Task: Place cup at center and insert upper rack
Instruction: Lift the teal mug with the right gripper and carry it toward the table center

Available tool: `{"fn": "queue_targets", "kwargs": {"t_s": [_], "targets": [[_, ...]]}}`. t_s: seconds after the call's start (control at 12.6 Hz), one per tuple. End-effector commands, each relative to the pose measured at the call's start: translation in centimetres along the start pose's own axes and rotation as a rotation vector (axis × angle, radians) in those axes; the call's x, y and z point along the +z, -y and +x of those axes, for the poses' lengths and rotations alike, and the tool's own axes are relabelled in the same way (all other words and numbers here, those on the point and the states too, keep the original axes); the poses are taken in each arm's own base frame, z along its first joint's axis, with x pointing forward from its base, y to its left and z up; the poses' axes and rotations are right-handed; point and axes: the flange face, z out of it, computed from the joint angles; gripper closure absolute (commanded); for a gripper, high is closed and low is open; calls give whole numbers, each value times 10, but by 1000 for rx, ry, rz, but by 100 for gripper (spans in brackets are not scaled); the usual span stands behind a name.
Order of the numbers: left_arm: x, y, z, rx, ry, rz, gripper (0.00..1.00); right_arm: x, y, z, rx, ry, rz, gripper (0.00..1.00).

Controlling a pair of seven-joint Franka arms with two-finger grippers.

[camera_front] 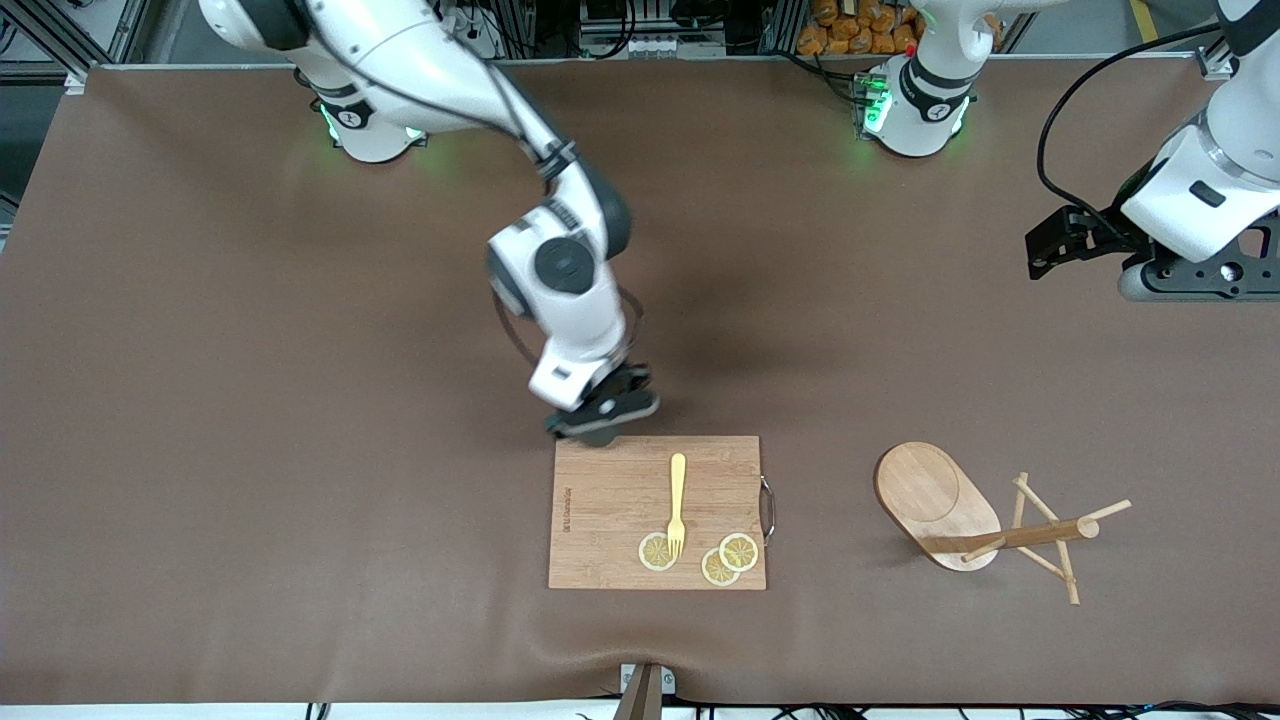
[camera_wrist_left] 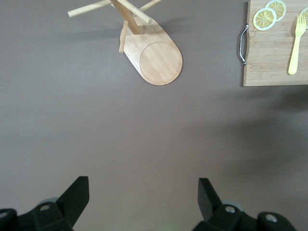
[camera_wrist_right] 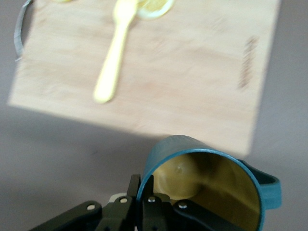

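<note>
My right gripper is going to let go of the dark teal cup on the bare table [camera_front: 675, 344] on my side of the cutting board, in line with the yellow fork. The cup hangs low over the brown table cover now.
My right gripper [camera_front: 600, 425] is shut on the rim of the dark teal cup [camera_wrist_right: 207, 185], one finger inside its tan-yellow wall and one outside. The cup's handle [camera_wrist_right: 270, 188] points away from the fingers. Cup and gripper hang low over the brown table cover [camera_front: 300, 400], at the edge of the cutting board farthest from the front camera. The upper rack [camera_front: 940, 500], a light wooden mug tree, rests on its oval base toward the left arm's end, and it also shows in the left wrist view [camera_wrist_left: 156, 60]. My left gripper [camera_wrist_left: 143, 192] is open and empty, above bare table at that same end.
A rectangular wooden cutting board [camera_front: 610, 500] with a metal handle [camera_front: 767, 510] lies near the middle front of the table. On it are a yellow fork [camera_front: 677, 500] and three lemon slices [camera_front: 657, 551]. Both arm bases stand along the table edge farthest from the front camera.
</note>
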Motion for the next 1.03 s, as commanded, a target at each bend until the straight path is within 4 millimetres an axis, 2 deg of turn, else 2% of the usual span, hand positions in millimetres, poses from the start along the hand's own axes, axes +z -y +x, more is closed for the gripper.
{"fn": "queue_targets", "kwargs": {"t_s": [0.0,0.16,0.4,0.63,0.79,0.87,0.95], "targets": [[8,1,-1,-1,16,26,0,0,49,-32,94,4,12,100],[8,1,0,1,13,27,0,7,79,-59,139,18,11,100],[13,-2,3,7,16,26,0,27,103,-89,185,43,-8,100],[26,-6,3,14,30,28,0,31,112,-99,176,50,-13,100],[24,-12,2,10,19,28,0,30,116,-103,168,51,-12,100],[24,-16,2,14,15,28,0,30,116,-103,151,47,-12,85],[25,-17,3,14,17,28,0,29,115,-102,149,44,-13,25]]}}
